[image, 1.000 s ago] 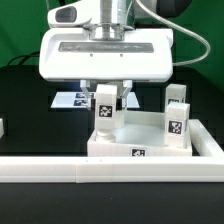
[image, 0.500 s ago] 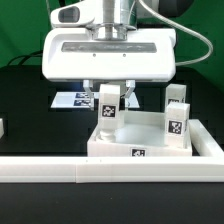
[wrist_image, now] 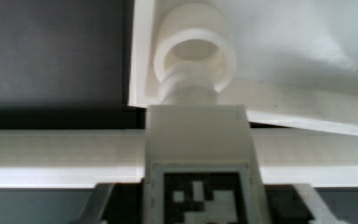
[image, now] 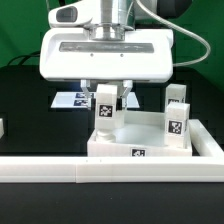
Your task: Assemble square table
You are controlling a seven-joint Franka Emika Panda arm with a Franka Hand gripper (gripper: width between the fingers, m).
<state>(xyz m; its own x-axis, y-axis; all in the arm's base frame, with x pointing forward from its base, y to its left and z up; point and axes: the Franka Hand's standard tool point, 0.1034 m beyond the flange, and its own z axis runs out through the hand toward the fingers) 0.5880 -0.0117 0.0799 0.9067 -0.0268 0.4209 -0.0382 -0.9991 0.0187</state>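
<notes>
Next, I let go of the white leg so it is upright in the tabletop's front corner hole (image: 95,138) (wrist_image: 190,88), away from the three standing legs.
The white square tabletop (image: 150,142) lies with its raised rim up, just behind the front rail. My gripper (image: 107,104) is shut on a white tagged leg (image: 105,112), held upright over the tabletop's corner on the exterior view's left. In the wrist view the leg (wrist_image: 202,140) runs out from between the dark fingers (wrist_image: 119,198), its tip at the round corner hole (wrist_image: 199,50). Whether the tip is inside the hole I cannot tell. Two more legs (image: 176,124) (image: 178,96) stand upright at the tabletop's right side.
A long white border rail (image: 100,170) runs across the front. The marker board (image: 70,100) lies flat behind the gripper on the exterior view's left. A small white part (image: 2,127) shows at the left edge. The table surface is black.
</notes>
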